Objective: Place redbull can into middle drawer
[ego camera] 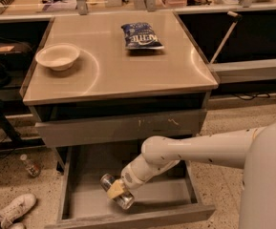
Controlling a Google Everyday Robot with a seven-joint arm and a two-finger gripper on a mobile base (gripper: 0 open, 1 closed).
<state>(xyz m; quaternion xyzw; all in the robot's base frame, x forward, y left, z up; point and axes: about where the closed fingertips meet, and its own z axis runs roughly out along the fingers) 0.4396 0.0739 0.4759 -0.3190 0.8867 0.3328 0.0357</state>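
Note:
Next, I release the redbull can, now tilted and still held well above the open drawer's bottom, on the grey bottom of the middle drawer (124,184), about halfway between its sides.
The middle drawer (85,197) is pulled wide open below the counter, showing a flat grey bottom and a plain front panel. My gripper (116,191) reaches down into it from the right and is shut on the redbull can (114,198), a slim silver can held tilted, nearly on its side, still well above the drawer bottom near the front. The yellowish finger pads (113,191) clamp the can's middle. My white arm (195,149) crosses the drawer's right half.
A closed grey drawer front with white scuff marks (123,125) sits above the open drawer. On the counter stand a white bowl (58,56) and a blue chip bag (142,36). A small bottle (30,165) and a white shoe (8,211) lie on the floor at left.

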